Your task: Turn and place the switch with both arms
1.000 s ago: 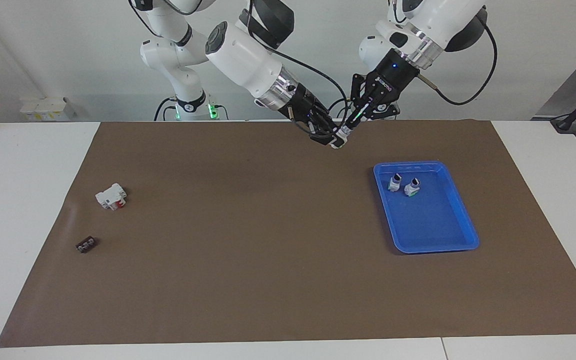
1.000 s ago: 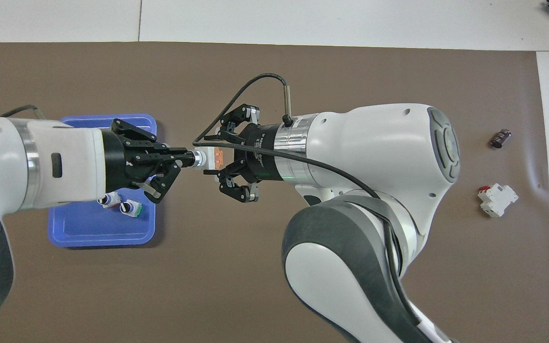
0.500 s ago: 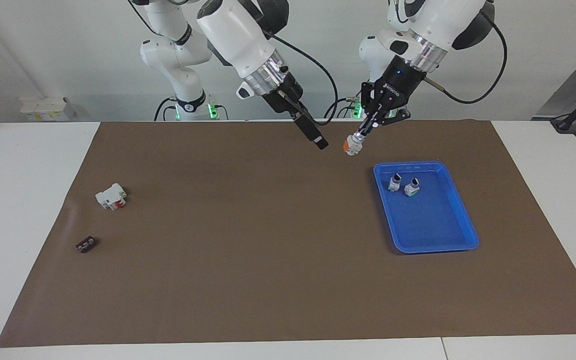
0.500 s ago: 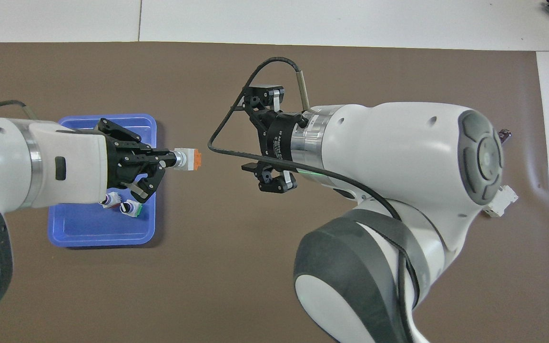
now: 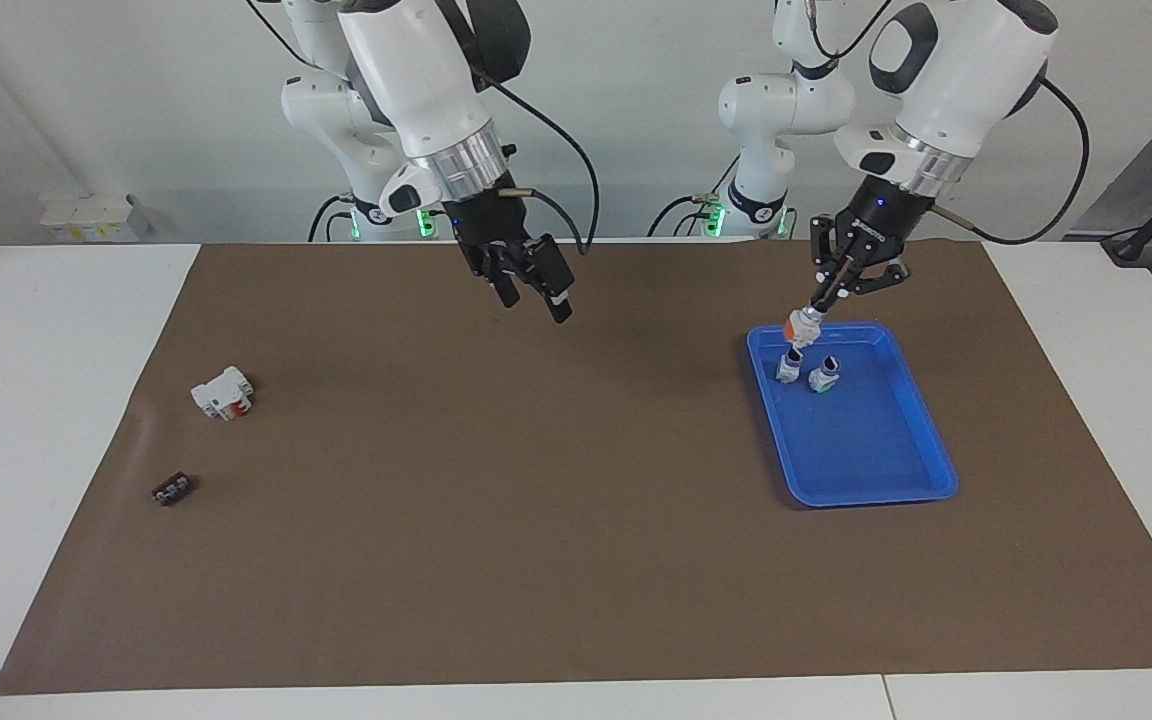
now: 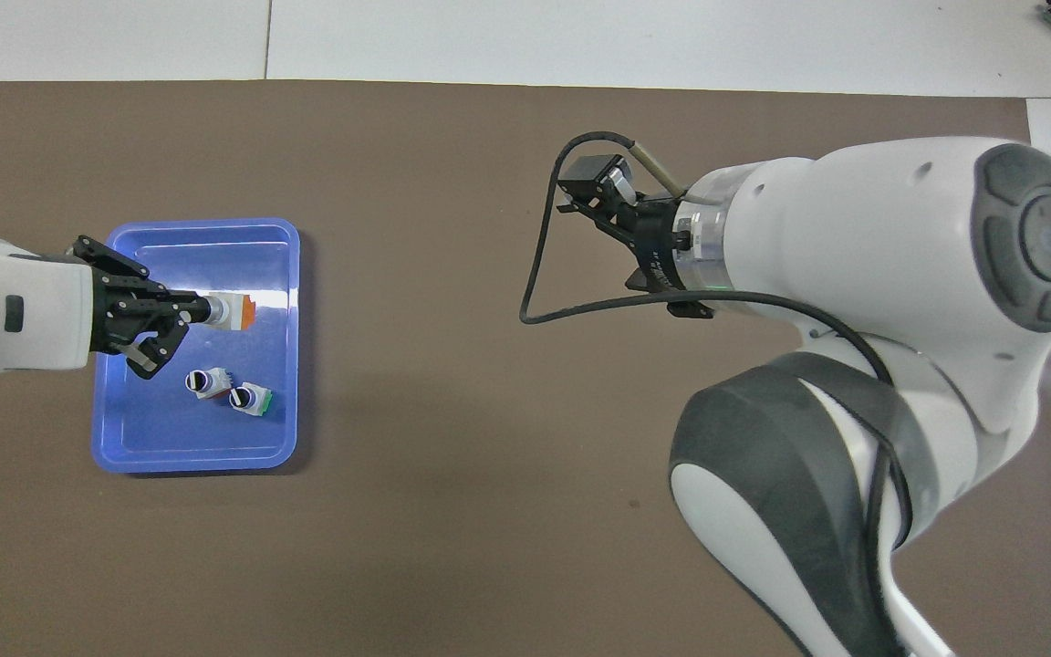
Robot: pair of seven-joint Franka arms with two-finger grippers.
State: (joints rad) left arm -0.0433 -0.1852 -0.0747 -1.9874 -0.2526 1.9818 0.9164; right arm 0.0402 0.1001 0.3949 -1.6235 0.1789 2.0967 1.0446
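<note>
My left gripper needs to take the switch, now held in the air over the blue tray, to the blue tray [image 6: 264, 349]. It will let go of it there beside the other switches, near the edge facing my right gripper.
My left gripper [image 5: 809, 315] is shut on the black knob end of the switch [image 5: 796, 328] and holds it in the air over the blue tray [image 5: 871, 497]. The switch's orange block points away from the fingers. In the overhead view the left gripper [image 6: 200, 310] and the switch [image 6: 234, 311] are over the tray's [image 6: 197, 462] inside. My right gripper [image 5: 534, 298] is open and empty, raised over the brown mat near the middle of the table.
Two more switches [image 5: 788, 366] [image 5: 823, 375] lie in the tray, just below the held one. A white block with red parts [image 5: 223, 392] and a small black piece [image 5: 171, 489] lie on the mat toward the right arm's end.
The right gripper let go of the switch and drew back toward its own end. The left gripper carried the switch from the mat's middle to over the tray.
</note>
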